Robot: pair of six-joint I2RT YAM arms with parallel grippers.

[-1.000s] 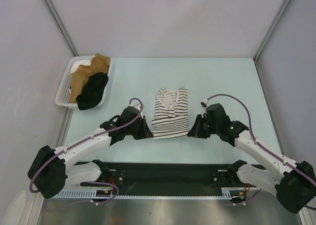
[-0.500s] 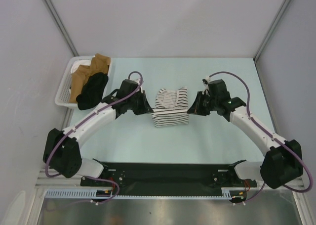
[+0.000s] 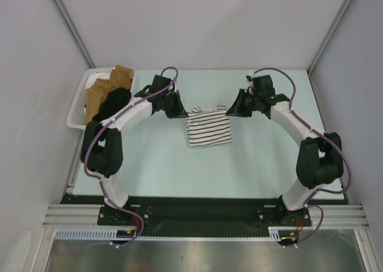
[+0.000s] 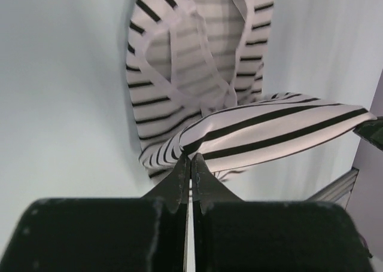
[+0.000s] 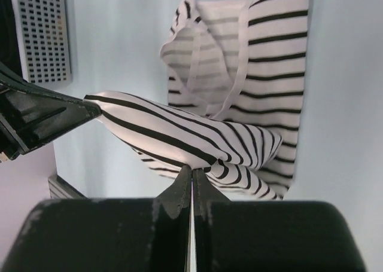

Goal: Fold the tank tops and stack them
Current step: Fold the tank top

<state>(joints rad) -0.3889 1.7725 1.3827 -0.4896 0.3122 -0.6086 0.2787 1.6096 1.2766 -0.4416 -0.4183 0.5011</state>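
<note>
I hold just the lifted fold's corner in my right gripper, so I need to lay the fold down and pinch both tank top layers (image 5: 282, 118) before dragging the striped tank top aside.
The striped tank top (image 3: 209, 127) lies mid-table, its near half folded over toward the far end. My left gripper (image 3: 184, 112) is shut on the left corner of the lifted fold, as the left wrist view (image 4: 190, 158) shows. My right gripper (image 3: 228, 110) is shut on the right corner, as the right wrist view (image 5: 191, 168) shows. The cloth (image 5: 179, 134) stretches taut between them above the straps (image 4: 185, 63). The black tank top (image 3: 114, 106) hangs over the near edge of the white basket (image 3: 76, 109) at the far left.
Brown cloth (image 3: 108, 86) also lies in the basket. Grey walls with metal posts close in the table on the left, far and right sides. A black rail (image 3: 203, 212) with the arm bases runs along the near edge.
Both grippers have carried the striped top's near edge away from the arm bases toward the far end, folding it over itself. The arms are now stretched far out.
</note>
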